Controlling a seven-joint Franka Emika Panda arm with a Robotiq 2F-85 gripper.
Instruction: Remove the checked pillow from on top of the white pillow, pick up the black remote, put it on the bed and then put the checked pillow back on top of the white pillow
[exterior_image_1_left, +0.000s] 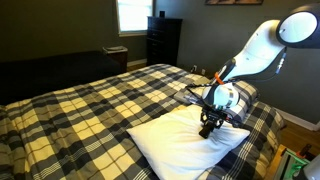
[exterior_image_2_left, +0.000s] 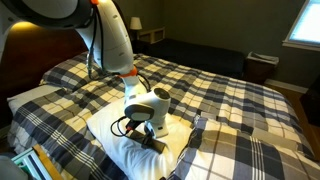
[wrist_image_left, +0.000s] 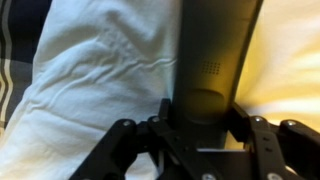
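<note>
My gripper needs to set the black remote down on the plaid cover (exterior_image_1_left: 243, 117) between the checked pillow and the edge of the bed.
The white pillow (exterior_image_1_left: 175, 142) (exterior_image_2_left: 108, 128) lies on the bed (exterior_image_1_left: 90, 110) (exterior_image_2_left: 235, 90), which has a navy, white and yellow plaid cover. My gripper (exterior_image_1_left: 209, 123) (exterior_image_2_left: 146, 130) hangs just above the pillow and is shut on the black remote (wrist_image_left: 212, 60). In the wrist view the remote stands between the jaws (wrist_image_left: 205, 125), with the white pillow (wrist_image_left: 90, 80) beneath it. In an exterior view the remote's dark end (exterior_image_2_left: 155, 144) sticks out below the fingers. The checked pillow lies beside the white pillow on the plaid cover.
A dark dresser (exterior_image_1_left: 163, 40) stands beside a window (exterior_image_1_left: 132, 14) by the far wall. A nightstand with a lamp (exterior_image_2_left: 148, 34) stands beyond the bed. A dark low piece of furniture (exterior_image_1_left: 60, 65) runs along the bed's far side. Wooden floor (exterior_image_1_left: 300, 122) shows past the bed's edge.
</note>
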